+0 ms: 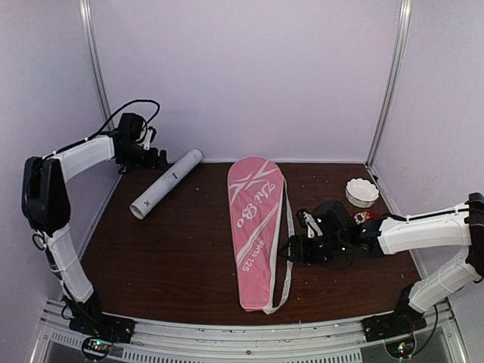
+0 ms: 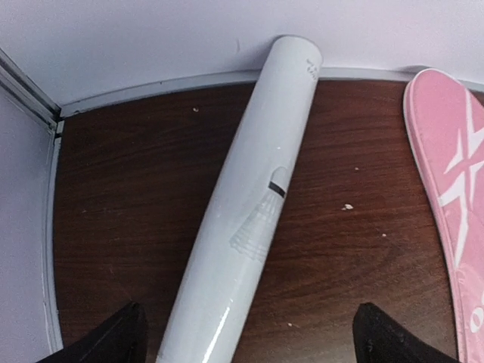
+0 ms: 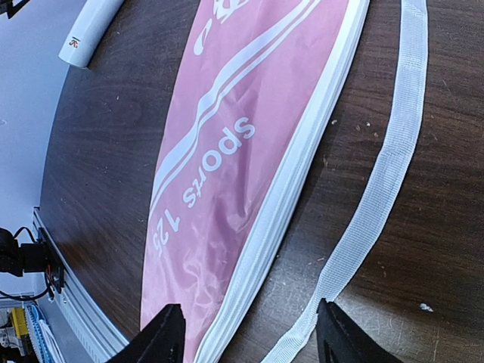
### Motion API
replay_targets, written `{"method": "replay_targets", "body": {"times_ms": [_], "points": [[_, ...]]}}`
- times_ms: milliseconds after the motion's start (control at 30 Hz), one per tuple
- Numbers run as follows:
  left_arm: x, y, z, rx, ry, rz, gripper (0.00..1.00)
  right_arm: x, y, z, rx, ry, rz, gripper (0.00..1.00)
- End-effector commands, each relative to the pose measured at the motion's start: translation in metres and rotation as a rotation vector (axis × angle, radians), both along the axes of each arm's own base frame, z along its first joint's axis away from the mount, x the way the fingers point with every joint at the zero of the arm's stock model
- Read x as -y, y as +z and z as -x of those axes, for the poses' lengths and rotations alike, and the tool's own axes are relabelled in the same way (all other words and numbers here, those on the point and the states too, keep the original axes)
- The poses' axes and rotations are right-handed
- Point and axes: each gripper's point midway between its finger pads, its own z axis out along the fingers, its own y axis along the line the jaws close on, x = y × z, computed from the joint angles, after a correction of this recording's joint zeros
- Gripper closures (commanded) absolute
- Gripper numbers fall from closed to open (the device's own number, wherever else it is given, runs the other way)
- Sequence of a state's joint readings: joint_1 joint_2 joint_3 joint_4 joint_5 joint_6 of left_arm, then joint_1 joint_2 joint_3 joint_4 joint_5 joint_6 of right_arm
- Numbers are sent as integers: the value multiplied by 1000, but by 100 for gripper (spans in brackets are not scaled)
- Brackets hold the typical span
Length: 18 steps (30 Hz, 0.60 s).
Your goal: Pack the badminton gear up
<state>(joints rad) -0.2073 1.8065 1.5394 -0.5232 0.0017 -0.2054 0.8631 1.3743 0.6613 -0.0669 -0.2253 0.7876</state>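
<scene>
Next, the left gripper moves to the long white tube's near end (image 1: 154, 196) and closes there, just behind the small red mark.
The pink racquet-shaped cover (image 1: 255, 227) with white stripes lies lengthwise at the table's middle, its white strap (image 3: 386, 174) trailing along its right side. The long white tube (image 1: 166, 183) lies slanted at the back left. My left gripper (image 1: 157, 160) is open and empty, above the tube; in the left wrist view the tube (image 2: 249, 219) runs between its spread fingers (image 2: 113, 340). My right gripper (image 1: 289, 249) is open and empty at the cover's right edge, and its fingers (image 3: 348, 340) straddle the cover's zip edge (image 3: 261, 249) and the strap. No racquets or shuttlecocks show.
A white scalloped bowl (image 1: 361, 192) stands at the back right. A small red patterned item (image 1: 364, 219) peeks out beside my right arm. Walls close the back and both sides. The tube's near end (image 3: 91, 30) also shows in the right wrist view.
</scene>
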Motion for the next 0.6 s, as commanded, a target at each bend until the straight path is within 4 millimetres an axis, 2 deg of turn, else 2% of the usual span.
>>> {"method": "replay_targets", "body": {"times_ms": [0,33,67,100,133,300,433,567], "points": [[-23,-50,-11,-181,-33,-80,2,0,9,-4,22,27,-6,38],[-26,-62,-15,-208,-41,-77,2,1,11,-5,27,27,-6,38],[-26,-61,-20,-207,-51,-77,2,2,12,-6,30,27,-6,37],[-25,-76,-22,-248,-67,-82,2,3,15,-7,36,27,-7,37],[-25,-82,-25,-268,-72,-93,2,5,16,-8,42,24,-7,36],[-22,-112,-27,-359,-103,-100,4,13,24,-14,61,12,-13,34],[-13,-125,-19,-402,-111,-36,13,18,29,-19,75,4,-12,31],[-8,-137,-1,-433,-103,-36,19,21,35,-23,84,3,-12,26]]}}
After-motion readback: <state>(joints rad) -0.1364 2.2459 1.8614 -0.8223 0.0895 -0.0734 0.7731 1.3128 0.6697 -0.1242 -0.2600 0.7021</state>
